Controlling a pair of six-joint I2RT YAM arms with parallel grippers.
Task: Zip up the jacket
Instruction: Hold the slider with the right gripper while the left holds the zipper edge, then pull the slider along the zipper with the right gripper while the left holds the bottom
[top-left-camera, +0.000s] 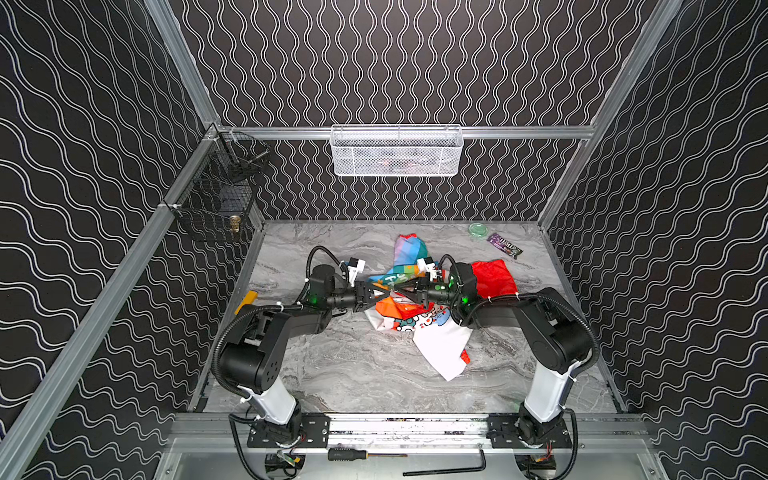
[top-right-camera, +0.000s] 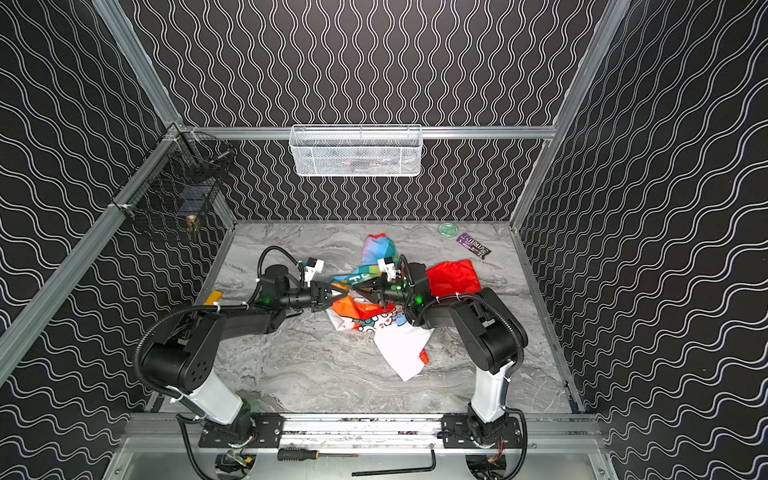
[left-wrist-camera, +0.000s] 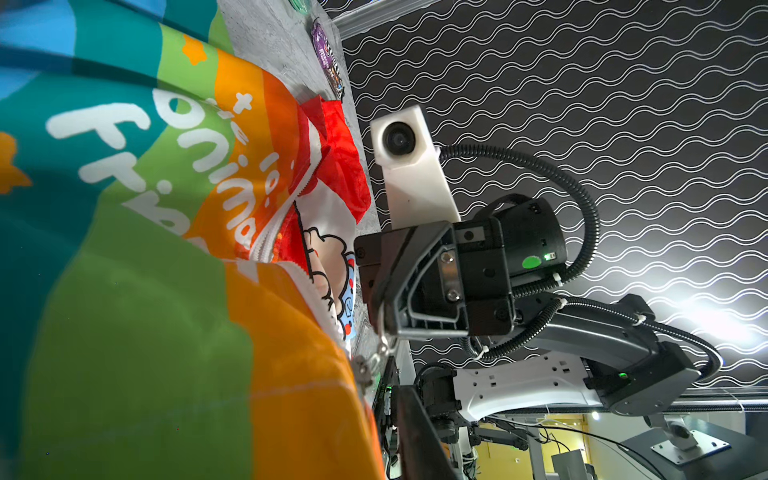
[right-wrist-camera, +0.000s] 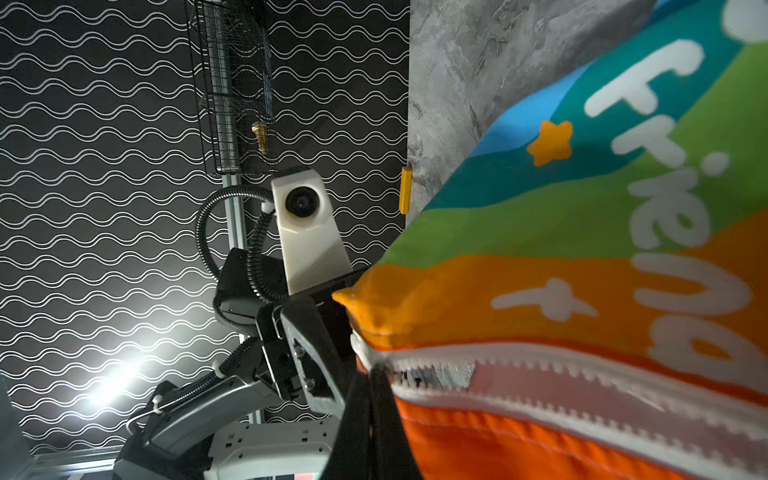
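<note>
My left gripper crowds the metal pull, so it should slide back and pinch the orange hem (right-wrist-camera: 366, 302) before my right gripper draws the pull along.
The rainbow-striped jacket (top-left-camera: 419, 328) (top-right-camera: 374, 320) lies crumpled mid-table, red hood (top-left-camera: 494, 278) to the right, a white sleeve toward the front. Both grippers meet tip to tip over its orange hem. My right gripper (right-wrist-camera: 376, 378) (top-left-camera: 398, 292) is shut at the zipper's joined lower end, where the metal pull (left-wrist-camera: 368, 365) hangs. Beyond it the white zipper teeth (right-wrist-camera: 540, 374) stand apart. Of my left gripper (left-wrist-camera: 390, 415) (top-left-camera: 384, 296) one finger (left-wrist-camera: 415, 436) shows, a small gap off the orange cloth (left-wrist-camera: 291, 395). The cloth hides its other finger.
A green lid (top-left-camera: 478, 229) and a purple snack wrapper (top-left-camera: 504, 245) lie at the back right. A white mesh basket (top-left-camera: 397, 151) hangs on the back wall, a black wire basket (top-left-camera: 216, 208) on the left wall. A yellow block (top-left-camera: 246, 301) sits at the table's left edge.
</note>
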